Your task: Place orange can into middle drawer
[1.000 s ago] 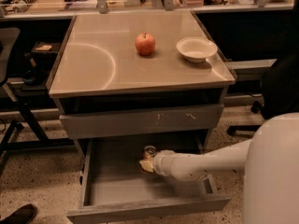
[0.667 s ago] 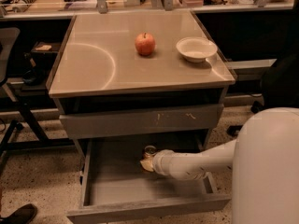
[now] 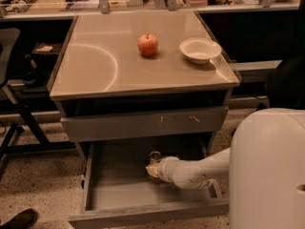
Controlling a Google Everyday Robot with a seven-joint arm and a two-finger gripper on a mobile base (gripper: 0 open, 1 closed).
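Observation:
The robot's gripper will put the orange can down on the bare bottom of the open middle drawer [image 3: 153, 179], around the centre of the drawer.
The wide grey middle drawer [image 3: 114, 194] stands pulled open under the cabinet top. The orange can [image 3: 153, 166] is upright inside it, near the back middle, its silver top showing. My gripper [image 3: 157, 170] reaches into the drawer from the right on the white arm and is at the can, covering its right side. The can's lower part is partly hidden by the gripper.
A red apple [image 3: 148, 45] and a white bowl [image 3: 200, 49] sit on the cabinet top [image 3: 95, 66]. A closed drawer front with pale scratches [image 3: 143, 123] is above the open drawer. My white arm housing [image 3: 267, 171] fills the lower right. A shoe [image 3: 19, 218] is at the lower left.
The arm housing has shifted left across the lower right of the view. The gripper and can stay at the same place in the drawer.

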